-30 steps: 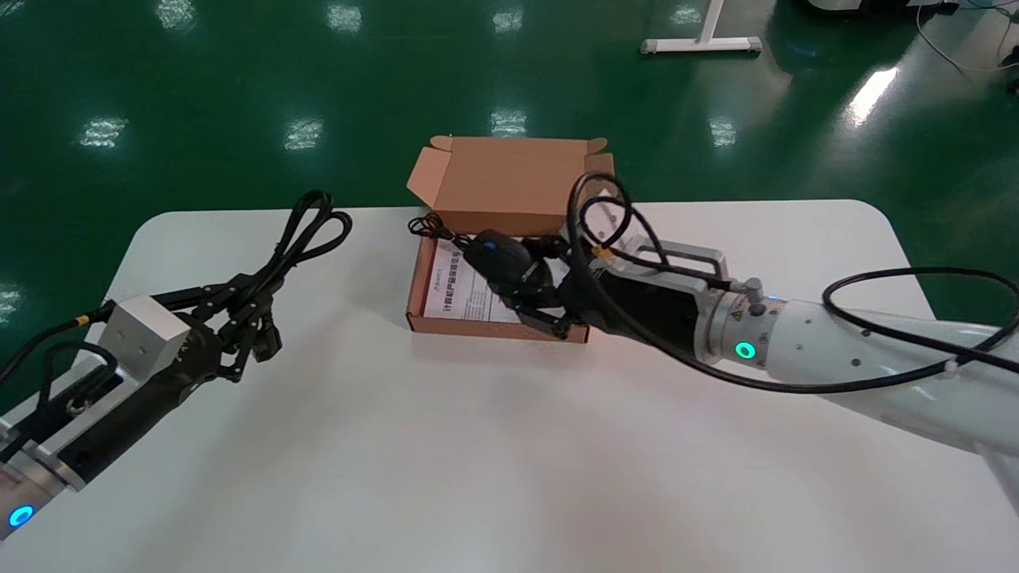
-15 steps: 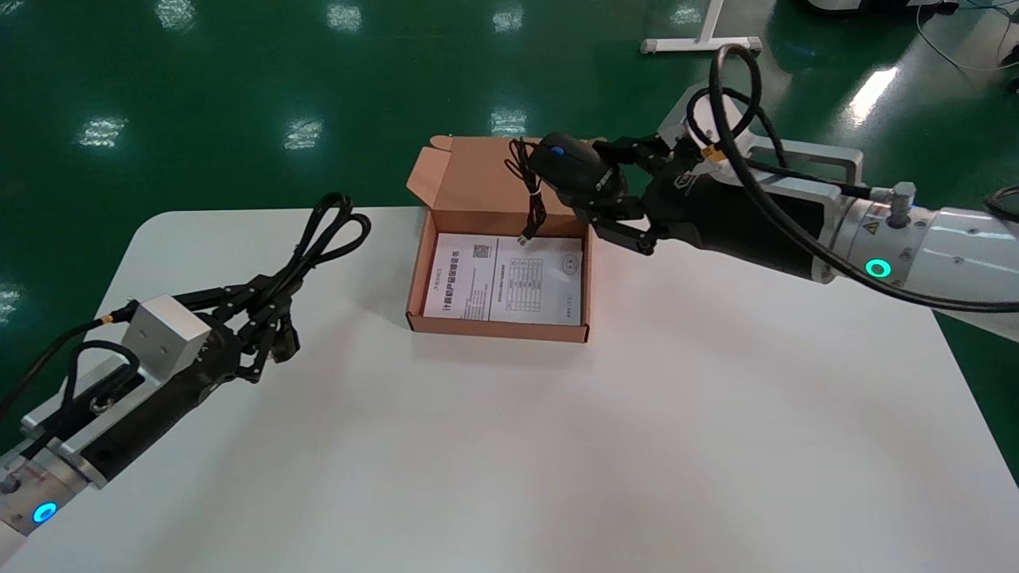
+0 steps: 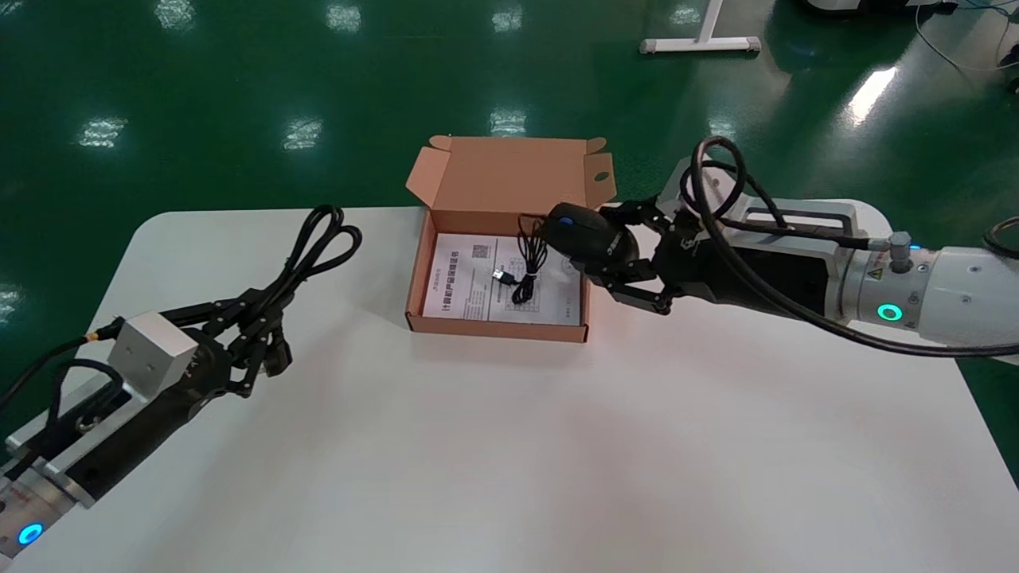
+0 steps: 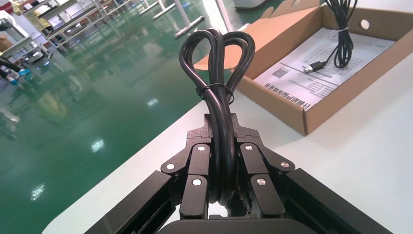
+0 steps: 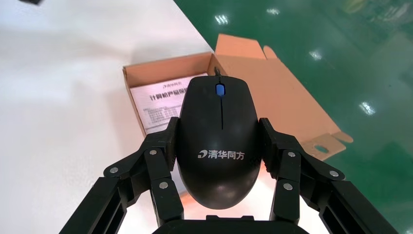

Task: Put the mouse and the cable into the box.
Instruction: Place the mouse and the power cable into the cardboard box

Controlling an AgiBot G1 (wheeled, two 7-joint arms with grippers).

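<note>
My right gripper should put the black mouse down on the printed sheet (image 3: pixel 508 302) by the front side of the box.
My right gripper (image 3: pixel 599 243) is shut on a black mouse (image 3: pixel 587 236) with a blue wheel, holding it just above the right wall of the open cardboard box (image 3: pixel 493 328). The mouse's thin cord (image 3: pixel 527 267) hangs down and its bundled end with the USB plug rests on the printed sheet (image 3: pixel 466 278) inside the box. In the right wrist view the mouse (image 5: pixel 220 136) fills the space between both fingers. At the table's left, my left gripper (image 3: pixel 267 326) is shut on a thick black looped cable (image 3: pixel 318 239), whose tied loops (image 4: pixel 217 63) stick out past the fingertips.
The box's lid (image 3: pixel 509 171) lies folded back at its far side, at the white table's (image 3: pixel 509 461) back edge. Green floor lies beyond, with a white stand foot (image 3: pixel 700 44) far behind.
My right gripper raised the mouse it already held over the box a little and carried it across to the box's right wall; the cord now rests inside. The left gripper shifted only slightly.
</note>
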